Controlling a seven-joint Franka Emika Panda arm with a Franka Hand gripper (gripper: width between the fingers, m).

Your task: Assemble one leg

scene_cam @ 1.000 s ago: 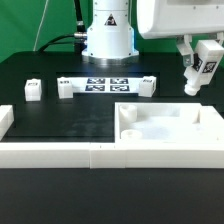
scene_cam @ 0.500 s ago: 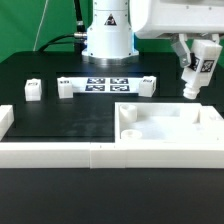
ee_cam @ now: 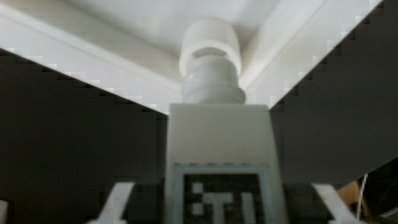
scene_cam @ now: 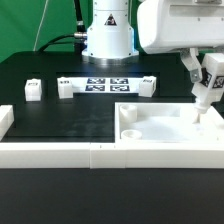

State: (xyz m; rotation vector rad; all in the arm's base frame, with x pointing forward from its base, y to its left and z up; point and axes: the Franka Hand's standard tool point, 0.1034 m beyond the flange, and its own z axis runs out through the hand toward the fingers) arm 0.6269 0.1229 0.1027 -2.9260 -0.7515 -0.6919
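Observation:
My gripper is going to let go of the white leg, upright in the white panel's near corner (scene_cam: 200, 135) (ee_cam: 210, 32) below it, just behind the rail.
My gripper (scene_cam: 208, 72) is at the exterior view's right, shut on a white leg (scene_cam: 206, 86) that carries a black-and-white tag. The leg hangs tilted, its lower end just above the far right part of the large flat white panel (scene_cam: 165, 127). In the wrist view the leg (ee_cam: 217, 120) runs away from the camera, tag (ee_cam: 224, 195) facing it, its round tip over the panel's edge (ee_cam: 107, 50). The fingertips (ee_cam: 128, 200) stand on either side of the leg.
Three more small white legs (scene_cam: 33, 89), (scene_cam: 66, 88), (scene_cam: 147, 84) stand on the black table near the marker board (scene_cam: 104, 83). A long white rail (scene_cam: 50, 152) lies along the front, with a short piece (scene_cam: 5, 122) at its left end. The robot base (scene_cam: 107, 35) is behind.
My gripper has moved right and down with the leg. The leg's lower end now hangs closer to the white panel's far right part.

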